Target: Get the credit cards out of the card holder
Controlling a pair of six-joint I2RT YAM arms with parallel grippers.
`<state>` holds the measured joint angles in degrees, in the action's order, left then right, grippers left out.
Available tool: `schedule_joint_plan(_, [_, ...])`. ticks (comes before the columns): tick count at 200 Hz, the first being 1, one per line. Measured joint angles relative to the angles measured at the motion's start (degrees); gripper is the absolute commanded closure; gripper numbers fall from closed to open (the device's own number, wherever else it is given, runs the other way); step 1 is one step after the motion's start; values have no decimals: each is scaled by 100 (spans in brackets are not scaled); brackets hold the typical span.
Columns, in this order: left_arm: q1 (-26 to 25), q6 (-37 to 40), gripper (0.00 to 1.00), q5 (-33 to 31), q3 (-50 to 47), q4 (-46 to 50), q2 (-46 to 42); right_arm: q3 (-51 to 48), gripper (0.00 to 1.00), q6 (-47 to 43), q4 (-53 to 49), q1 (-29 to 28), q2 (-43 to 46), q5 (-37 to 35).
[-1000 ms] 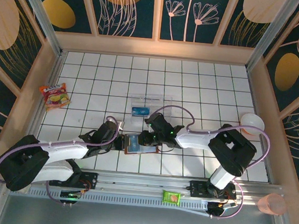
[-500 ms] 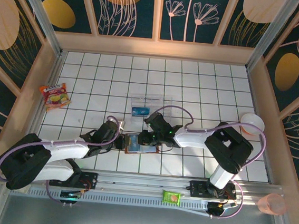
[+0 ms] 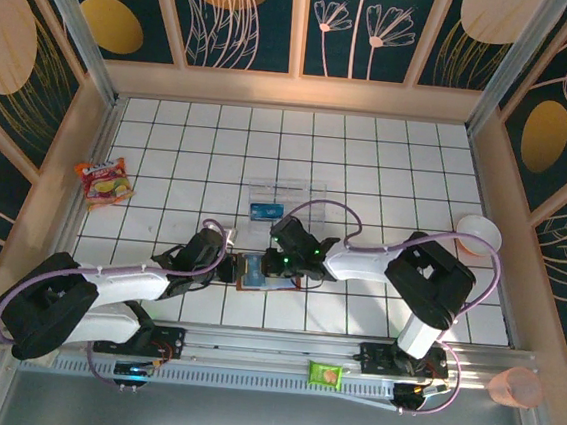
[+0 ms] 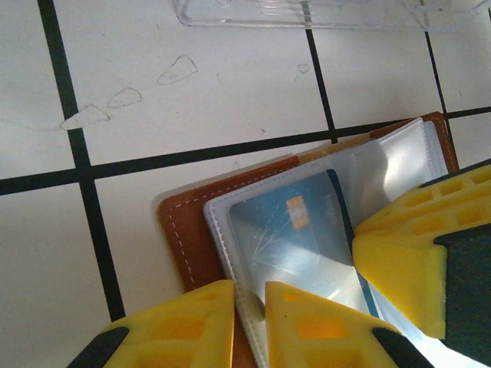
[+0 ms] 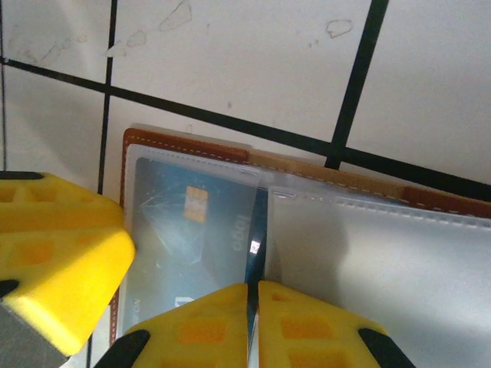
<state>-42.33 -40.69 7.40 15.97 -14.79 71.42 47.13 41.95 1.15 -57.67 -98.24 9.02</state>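
Next, I open my left gripper wider, as its slightly parted fingers are only over the sleeve's outer seam and don't hold it yet, and take the sleeve farther in before (image 4: 285, 268) my right gripper pulls the blue card out.
The brown card holder (image 3: 252, 285) lies open on the tiles between both grippers, its clear sleeves facing up (image 4: 180, 230). One blue credit card (image 4: 295, 238) sits in the left sleeve. Its dark edge (image 5: 258, 222) pokes out of the sleeve's mouth at the middle fold. My right gripper (image 5: 253, 318) is shut on that edge, the fingers (image 5: 314, 330) pressed together around it. My left gripper (image 4: 249, 318) is over the near-left rim of the card holder and its sleeve, the fingers slightly parted and not holding them. In the top view the left gripper (image 3: 230, 268) and right gripper (image 3: 280, 264) flank the holder.
A clear plastic box (image 3: 303, 190) stands just behind the holder with a blue card (image 3: 266, 211) in it. A red snack packet (image 3: 106, 180) lies far left, a white bowl (image 3: 477, 234) far right. A green packet (image 3: 326, 374) sits on the front rail.
My right gripper's fingers have closed onto the card's edge and the right arm has edged slightly left. The left arm and the holder have stayed put.
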Motion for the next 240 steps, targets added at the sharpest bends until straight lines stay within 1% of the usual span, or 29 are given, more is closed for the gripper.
schedule_joint_plan(37, [13, 2, 83, 4, 11, 2, 2, 201, 90, 0, -374, -299, 0, -739])
schedule_joint_plan(72, [13, 2, 83, 2, 17, 7, 2, 319, 88, 2, -708, -459, 0, -1270])
schedule_joint_plan(109, [24, 15, 81, 0, 46, 162, -79, 321, 83, 15, -890, -496, 44, -1558])
schedule_joint_plan(138, [24, 17, 79, 0, 92, 444, -468, 317, 78, -70, -920, -496, 295, -1628])
schedule_joint_plan(158, [24, 15, 80, 46, 179, 487, -647, 297, 71, -160, -857, -472, 562, -1484])
schedule_joint_plan(181, [35, 4, 80, 160, 247, 439, -564, 149, 67, -229, -546, -284, 750, -922])
schedule_joint_plan(215, [35, -63, 66, 111, 247, 474, -597, -35, 64, -234, -262, 59, 730, -295])
schedule_joint_plan(228, [35, -87, 63, 76, 245, 507, -721, -39, 64, -238, -177, 74, 673, -105])
schedule_joint_plan(240, [35, -98, 62, 39, 243, 518, -837, -39, 64, -236, -74, 74, 612, 39])
